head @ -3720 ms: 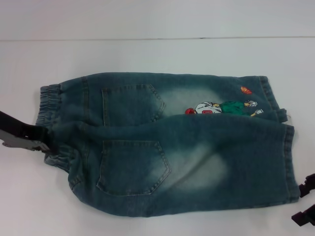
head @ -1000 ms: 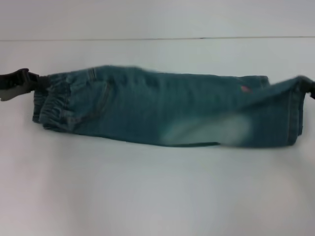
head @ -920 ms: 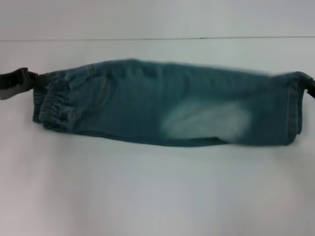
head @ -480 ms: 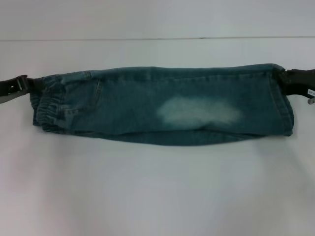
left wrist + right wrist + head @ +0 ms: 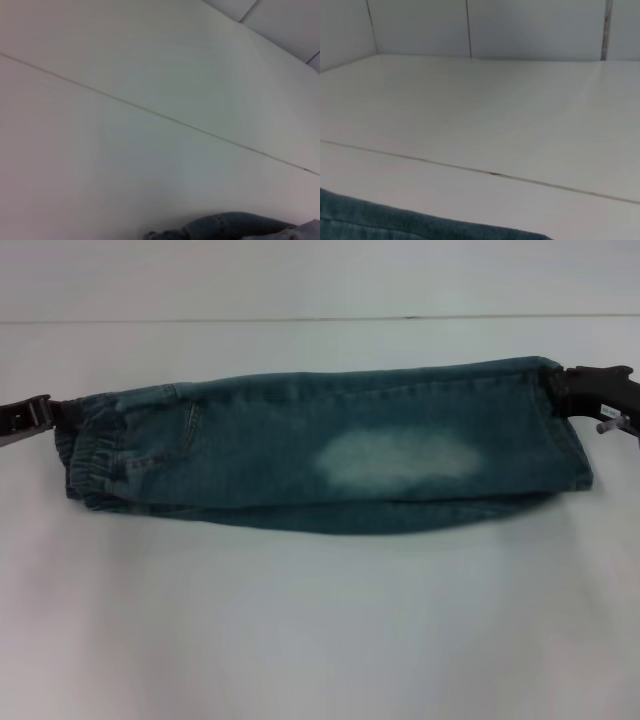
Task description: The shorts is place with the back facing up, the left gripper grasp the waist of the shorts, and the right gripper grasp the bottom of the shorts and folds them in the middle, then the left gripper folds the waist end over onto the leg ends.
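Next, my left gripper opens and grips the waist closer to its near edge (image 5: pixel 96 476), as it holds the waist by its far corner, before I fold it over the leg ends.
The shorts (image 5: pixel 330 455) lie folded lengthwise into a long band across the table, with a faded whitish patch on top. The waist of the shorts (image 5: pixel 95 455), ruffled and elastic, is at the left end. My left gripper (image 5: pixel 55 415) is at its far corner, shut on the fabric. The leg ends (image 5: pixel 572 440) are at the right, where my right gripper (image 5: pixel 558 392) is shut on the far corner of the hem. A strip of denim shows in the left wrist view (image 5: pixel 235 227) and in the right wrist view (image 5: pixel 395 225).
The white table (image 5: pixel 320 620) stretches bare in front of the shorts. A thin seam line (image 5: pixel 300 318) runs across the table behind them.
Both grippers lifted the near half of the shorts and carried it away from me onto the far half. The pockets and embroidery are now covered, and the fabric has settled flatter.
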